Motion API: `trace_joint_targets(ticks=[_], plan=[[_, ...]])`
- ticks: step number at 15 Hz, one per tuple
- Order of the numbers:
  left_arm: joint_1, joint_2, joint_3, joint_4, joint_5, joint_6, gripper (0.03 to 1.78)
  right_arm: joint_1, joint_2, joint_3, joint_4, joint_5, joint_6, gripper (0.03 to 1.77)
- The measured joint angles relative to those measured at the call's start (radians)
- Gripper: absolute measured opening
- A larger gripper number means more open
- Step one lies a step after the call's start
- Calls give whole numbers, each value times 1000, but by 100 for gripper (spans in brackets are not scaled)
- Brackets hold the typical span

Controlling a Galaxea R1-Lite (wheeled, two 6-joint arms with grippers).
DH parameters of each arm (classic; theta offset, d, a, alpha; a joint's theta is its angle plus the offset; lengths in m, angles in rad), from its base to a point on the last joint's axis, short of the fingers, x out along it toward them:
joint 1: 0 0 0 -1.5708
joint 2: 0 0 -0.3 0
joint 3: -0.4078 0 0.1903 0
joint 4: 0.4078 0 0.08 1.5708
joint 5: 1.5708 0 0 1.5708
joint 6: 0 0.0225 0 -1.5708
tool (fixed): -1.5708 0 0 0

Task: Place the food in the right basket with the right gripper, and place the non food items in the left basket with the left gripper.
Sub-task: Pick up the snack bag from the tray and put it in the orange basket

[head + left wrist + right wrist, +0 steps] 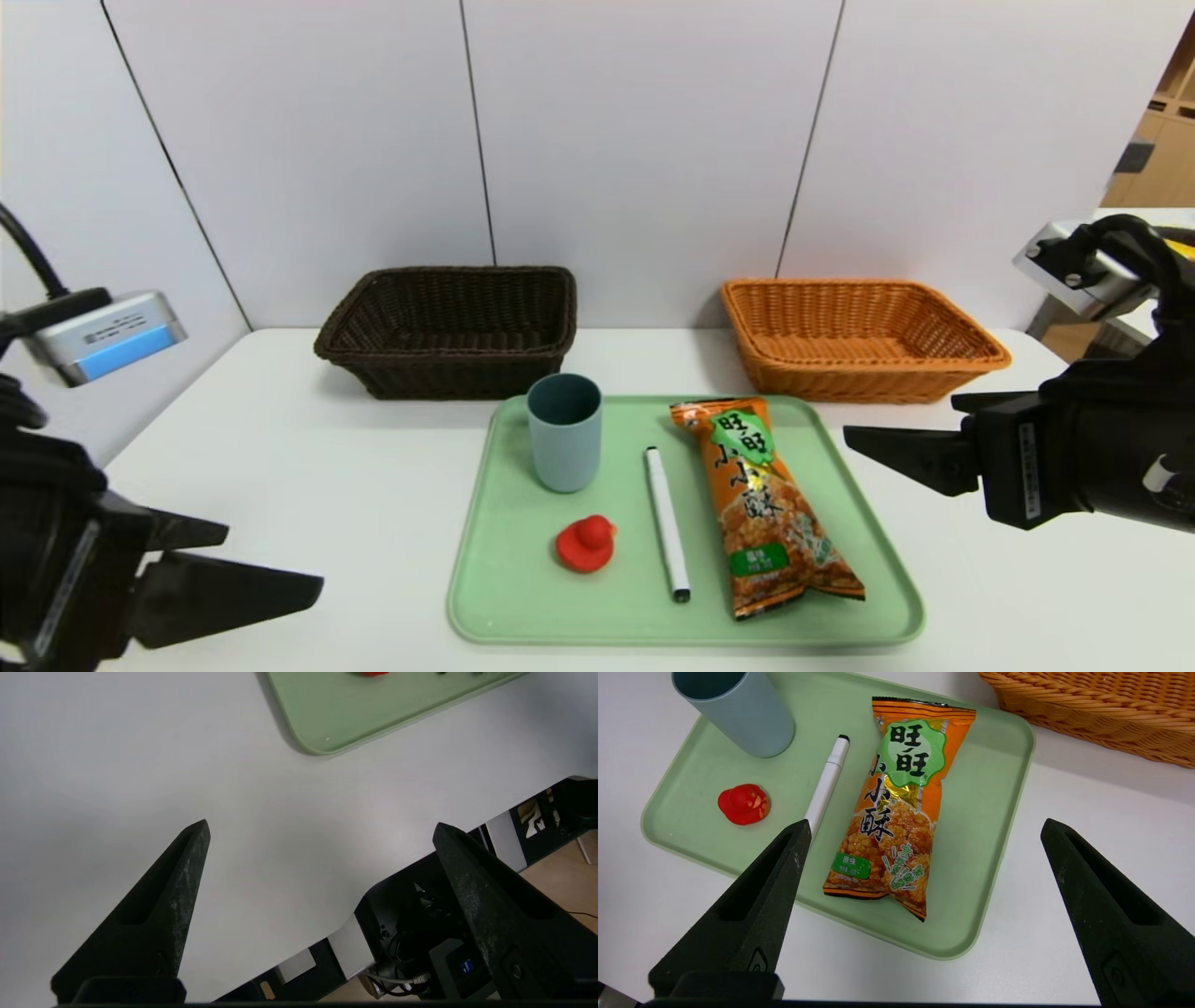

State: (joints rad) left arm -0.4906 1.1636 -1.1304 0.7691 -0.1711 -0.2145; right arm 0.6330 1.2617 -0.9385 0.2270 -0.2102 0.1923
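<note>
The robot's right gripper should close across the snack bag's middle [751, 480] [897, 800], below the big green patch on the snack bag.
On a green tray [523, 597] stand a blue-grey cup [564, 434], a white marker pen [667, 523], a red toy duck [585, 544] and an orange snack bag [766, 504]. Behind it sit a dark brown basket [448, 327] on the left and an orange basket [859, 336] on the right. My left gripper [275, 560] hovers open over bare table, left of the tray's near corner [327, 718]. My right gripper [926, 823] is open and empty, raised to the right of the tray, with the snack bag [896, 812] in front of it.
The white table [327, 448] ends near me, and the robot's base [420, 933] shows below its front edge. A grey panel wall stands close behind both baskets. The orange basket's wall [1101, 714] lies just past the tray's far right corner.
</note>
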Motion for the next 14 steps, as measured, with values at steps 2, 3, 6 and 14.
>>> trace_joint_targets(ticks=[2, 3, 6, 14], plan=[[-38, 54, -8, -26, 23, -8, 169, 1, 21, -11, -2, 0, 13, 170], [-51, 77, -11, -36, 34, -11, 169, 4, 32, -21, -1, 0, 18, 170], [-71, 143, -22, -86, 53, -30, 169, 11, 68, -49, -4, 1, 21, 170], [-110, 200, -37, -79, 56, -54, 169, 30, 258, -301, 266, -15, 159, 170]])
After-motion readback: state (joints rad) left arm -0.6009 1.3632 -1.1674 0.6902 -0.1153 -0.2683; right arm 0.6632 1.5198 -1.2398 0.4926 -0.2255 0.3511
